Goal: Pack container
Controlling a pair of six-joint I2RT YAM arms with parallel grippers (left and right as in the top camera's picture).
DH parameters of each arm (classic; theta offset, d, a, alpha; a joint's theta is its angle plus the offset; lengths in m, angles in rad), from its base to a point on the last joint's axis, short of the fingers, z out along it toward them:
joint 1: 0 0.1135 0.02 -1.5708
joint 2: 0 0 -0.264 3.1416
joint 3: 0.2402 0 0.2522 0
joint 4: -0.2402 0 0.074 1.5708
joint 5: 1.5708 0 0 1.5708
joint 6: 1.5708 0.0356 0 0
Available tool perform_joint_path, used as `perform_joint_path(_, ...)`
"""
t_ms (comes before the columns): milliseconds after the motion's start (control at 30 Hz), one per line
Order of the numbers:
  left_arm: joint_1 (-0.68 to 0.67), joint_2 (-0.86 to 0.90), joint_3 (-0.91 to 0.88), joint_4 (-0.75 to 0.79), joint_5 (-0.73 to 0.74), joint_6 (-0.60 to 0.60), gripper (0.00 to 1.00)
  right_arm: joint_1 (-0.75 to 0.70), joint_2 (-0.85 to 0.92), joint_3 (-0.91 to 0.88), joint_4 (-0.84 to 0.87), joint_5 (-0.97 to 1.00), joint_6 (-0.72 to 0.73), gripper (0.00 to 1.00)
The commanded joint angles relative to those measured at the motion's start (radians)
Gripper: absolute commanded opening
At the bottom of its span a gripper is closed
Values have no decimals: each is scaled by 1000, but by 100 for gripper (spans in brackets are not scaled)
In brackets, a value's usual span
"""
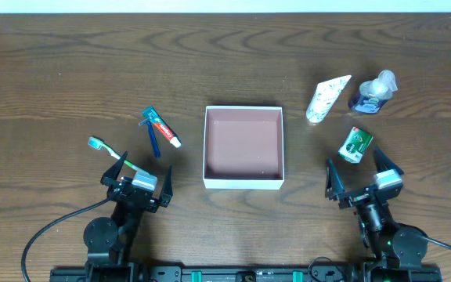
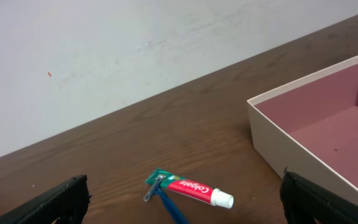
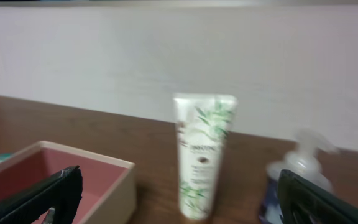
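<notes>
The white lotion tube beside the pump bottle is next for my right gripper, which should go there and close on the lotion tube's flat top end (image 1: 336,81) (image 3: 206,102).
The container (image 1: 243,146), a shallow square box with white walls and a reddish-brown floor, sits mid-table and is empty; it also shows in the left wrist view (image 2: 278,134) and the right wrist view (image 3: 114,177). Left of it lie a Colgate toothpaste tube (image 1: 163,127), a blue razor (image 1: 153,138) and a toothbrush (image 1: 110,150). Right of it lie a white lotion tube (image 1: 326,98), a pump bottle (image 1: 373,92) and a green bar (image 1: 355,144). My left gripper (image 1: 140,174) is open and empty near the toothbrush. My right gripper (image 1: 363,174) is open and empty just below the green bar.
The dark wood table (image 1: 69,70) ends at a white wall at the back. Cables run from both arm bases at the front edge. The toothpaste (image 2: 194,188) and razor (image 2: 166,202) lie between my left fingers' line of sight.
</notes>
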Motion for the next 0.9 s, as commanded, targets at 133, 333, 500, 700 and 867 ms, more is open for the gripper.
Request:
perform_joint_path(133,5,3,-18,-36,2,-5,98,-6,254,280,-64,-114,-54,99)
perform_joint_path(333,5,3,-18,-36,2,-5,98,-3,724,799,-433,-130,-64,99)
perform_joint_path(500,5,3,-18,-36,2,-5,98,11,1048,1250,-791,-263,-96,99)
perform_joint_path(700,5,3,-18,-36,2,-5,98,11,1271,1448,-853,-433,-51,99)
perform_joint_path(867,5,3,-18,-36,2,-5,98,49,1361,1448,-901,-163,187,99)
